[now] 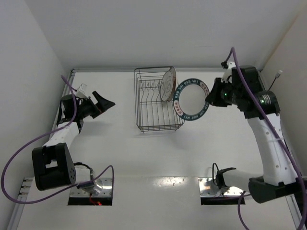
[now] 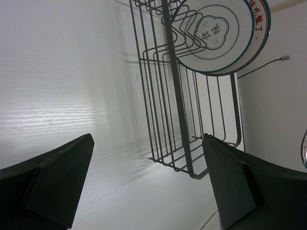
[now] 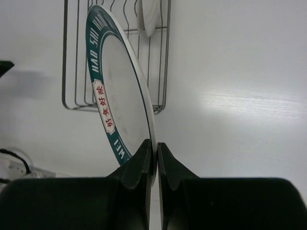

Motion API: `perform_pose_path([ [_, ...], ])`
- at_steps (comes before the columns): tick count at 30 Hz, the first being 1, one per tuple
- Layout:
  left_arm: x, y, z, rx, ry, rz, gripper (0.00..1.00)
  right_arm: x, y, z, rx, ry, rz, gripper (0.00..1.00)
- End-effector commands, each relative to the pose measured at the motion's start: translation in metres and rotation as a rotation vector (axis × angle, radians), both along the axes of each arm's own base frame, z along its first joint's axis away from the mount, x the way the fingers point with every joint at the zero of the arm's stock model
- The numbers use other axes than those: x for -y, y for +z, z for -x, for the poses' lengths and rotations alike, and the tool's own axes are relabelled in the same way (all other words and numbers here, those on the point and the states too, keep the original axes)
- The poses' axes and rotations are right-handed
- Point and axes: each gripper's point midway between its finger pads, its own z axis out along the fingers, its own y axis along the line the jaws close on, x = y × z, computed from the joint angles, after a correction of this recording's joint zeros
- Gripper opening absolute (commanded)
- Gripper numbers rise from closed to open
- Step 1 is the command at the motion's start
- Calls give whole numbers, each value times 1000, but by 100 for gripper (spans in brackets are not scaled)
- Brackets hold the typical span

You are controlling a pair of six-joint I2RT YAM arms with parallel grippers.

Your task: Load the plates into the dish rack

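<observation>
The robot's right gripper will set the teal-rimmed plate down upright in the dish rack (image 1: 161,86), against the front white plate's ringed side.
The dish rack (image 1: 154,108) stands at the back middle of the table, with two plates upright together at its far right corner. The front one is white with a thin dark ring (image 2: 216,33), and a red-lettered rim (image 2: 260,17) shows behind it. The teal-rimmed plate (image 1: 193,99) hangs just right of the rack, its left edge close to the rack's side. My right gripper (image 1: 210,98) is shut on that plate's right rim; the right wrist view shows both fingers (image 3: 157,146) pinching the plate (image 3: 120,96) edge-on. My left gripper (image 1: 103,102) stands open left of the rack (image 2: 182,110), holding nothing.
White walls close in the table at the back and on both sides. A small white connector on a wire (image 1: 279,73) lies by the back right corner. Purple cables (image 1: 19,160) loop from both arms, and two metal base plates (image 1: 91,189) sit at the near edge.
</observation>
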Motion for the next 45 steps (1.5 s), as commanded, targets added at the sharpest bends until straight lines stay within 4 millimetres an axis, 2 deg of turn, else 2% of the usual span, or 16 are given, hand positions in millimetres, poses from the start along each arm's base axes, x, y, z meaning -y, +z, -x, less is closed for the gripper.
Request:
perform_pose_path([
  [1,-1,25,-6,84,-2,-35,95,-8,20,-49,90,-87,-19,0],
  [2,-1,24,-6,75,-2,-34,95,-11,33,-61,133,-110,-4,0],
  [3,-1,24,-6,75,-2,-34,95,-19,24,-79,118,-111,16,0],
  [4,-2,23,-7,74,7,-38,95,-25,41,-92,162,-124,4,0],
  [7,-3,21,-6,63,15,-40,95,-47,42,-134,175,-153,70,0],
  [10,-4,21,-5,58,25,-43,95,-65,41,-155,203,-179,157,0],
  [11,-4,21,-5,59,25,-43,95,-73,20,-168,174,-188,206,0],
  [12,-6,21,-6,58,33,-47,95,-75,12,-176,164,-199,223,0],
  [13,-7,19,-6,46,41,-49,95,-76,15,-185,179,-215,227,0],
  [14,-7,18,-6,46,41,-49,95,-83,5,-198,174,-228,254,0],
  [18,-9,15,-6,37,55,-62,95,-90,-15,-220,183,-275,331,0],
  [23,-9,15,-6,37,55,-62,95,-104,-32,-239,213,-287,390,0],
  [33,-8,9,-7,18,46,-54,95,-125,-99,-268,168,-260,498,0],
  [39,-6,11,-7,16,31,-38,95,-152,-127,-263,130,-199,481,0],
  [43,-6,11,-7,16,31,-38,95,-177,-141,-249,91,-131,440,0],
  [45,-6,11,-7,16,31,-38,95,-180,-147,-243,61,-121,418,0],
])
